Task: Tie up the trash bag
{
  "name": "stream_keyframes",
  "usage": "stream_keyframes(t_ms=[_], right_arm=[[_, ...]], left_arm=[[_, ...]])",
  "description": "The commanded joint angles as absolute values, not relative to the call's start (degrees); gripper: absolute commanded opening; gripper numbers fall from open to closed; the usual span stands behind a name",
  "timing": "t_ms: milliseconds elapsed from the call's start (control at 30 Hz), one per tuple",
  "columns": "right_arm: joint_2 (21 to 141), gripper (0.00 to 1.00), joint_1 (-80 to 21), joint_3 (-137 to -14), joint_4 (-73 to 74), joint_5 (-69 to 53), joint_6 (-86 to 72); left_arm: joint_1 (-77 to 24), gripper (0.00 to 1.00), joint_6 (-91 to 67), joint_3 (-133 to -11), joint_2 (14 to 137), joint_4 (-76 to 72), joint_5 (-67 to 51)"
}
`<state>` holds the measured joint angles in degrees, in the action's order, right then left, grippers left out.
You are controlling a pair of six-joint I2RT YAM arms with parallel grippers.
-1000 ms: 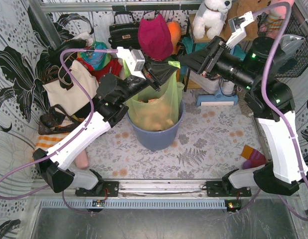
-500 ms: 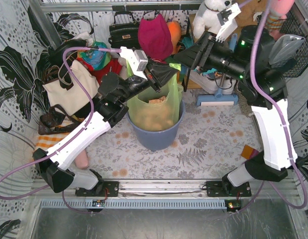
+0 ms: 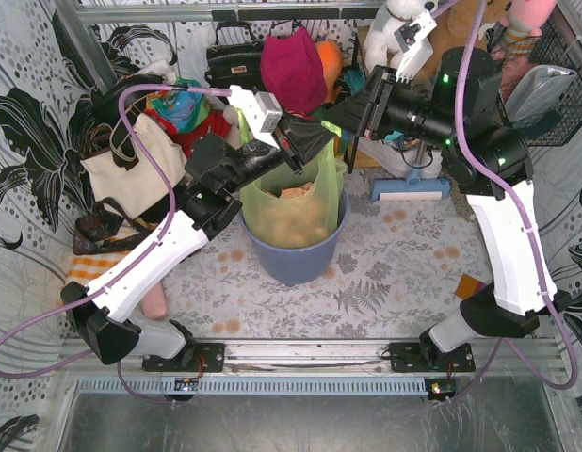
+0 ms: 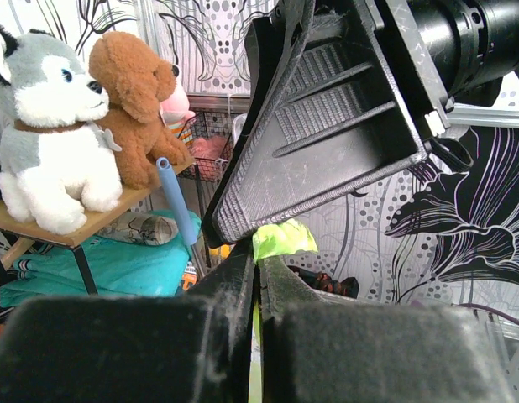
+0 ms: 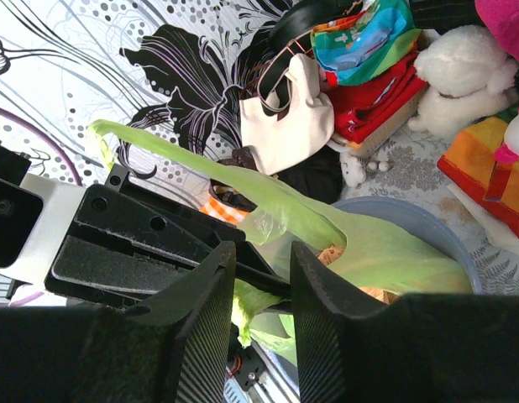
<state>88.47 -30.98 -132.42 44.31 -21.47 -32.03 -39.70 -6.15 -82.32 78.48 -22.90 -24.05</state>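
Note:
The fingers of my right gripper are on both sides of my left gripper's end, so next my right gripper backs away and closes on the green flap (image 4: 284, 239) next to that end.
The lime-green trash bag (image 3: 289, 202) sits in the round blue-grey bin (image 3: 293, 262), with brown paper (image 3: 293, 193) showing inside. My left gripper (image 3: 319, 139) is above the bin's far rim. It is shut on a flap of the bag's top, and green plastic (image 4: 283, 239) sticks out past its tips (image 4: 258, 256). My right gripper (image 3: 341, 111) is nearly shut, right beside the left one. In the right wrist view its jaws (image 5: 261, 262) straddle the left gripper's tip (image 5: 272, 284) and bag plastic. A long green strip (image 5: 243, 189) of the bag stretches up to the left.
A cream tote bag (image 3: 131, 171) and dark bags lie at the left. A black handbag (image 3: 233, 61), a magenta hat (image 3: 293, 71) and plush toys (image 3: 400, 33) crowd the back. A wire basket (image 3: 566, 66) is at the right. A husky plush (image 4: 49, 143) sits on a shelf.
My right arm has swung left and towards the back, bringing its nearly shut gripper up against the left gripper. The left gripper has kept its hold on the bag flap and barely moved.

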Motion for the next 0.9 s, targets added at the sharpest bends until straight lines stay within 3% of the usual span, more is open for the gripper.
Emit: stream_keyframes(t_ms=[0,333,567,867], right_arm=[[85.2,0.32,-31.2,-130.2,41.2,-25.8,-31.1],[81.7,0.33,-31.2,-125.6,37.8,-27.3,-31.1],[79.2,0.51,-31.2,-122.7,35.6,-23.9,-31.2],[79.5,0.44,-31.2,-121.5,35.2,-26.4,-32.0]], left_arm=[[-39.4,0.08,-4.9,-84.8,79.3,-22.8,-21.2],[-39.4,0.08,-4.6,-85.8,79.6,-21.1,-20.7],[-39.3,0.08,-5.0,-84.7,78.9,-22.5,-22.3],[-39.4,0.08,-5.6,-84.4,78.8,-23.0,-22.4]])
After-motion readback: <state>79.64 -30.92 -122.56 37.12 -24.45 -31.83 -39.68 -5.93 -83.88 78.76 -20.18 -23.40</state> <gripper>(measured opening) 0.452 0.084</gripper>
